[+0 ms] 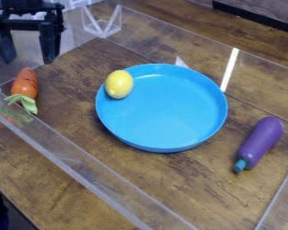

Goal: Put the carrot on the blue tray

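Observation:
My gripper will grip the carrot at the bare orange end point(28, 75), opposite its green leafy top.
The carrot point(24, 86), stubby and orange with a pale green leafy top point(22, 107), lies on the wooden table at the far left. My gripper point(26, 43) hangs just above and behind it, pointing down, with its two black fingers point(50, 42) standing wide apart and nothing between them. The blue tray point(171, 126), a wide round dish with a low rim, sits in the middle of the table, to the right of the carrot.
A yellow lemon point(119, 84) rests on the tray's left rim. A purple eggplant point(259, 142) lies at the right. Clear plastic walls point(75, 153) fence the table along the front left and the back.

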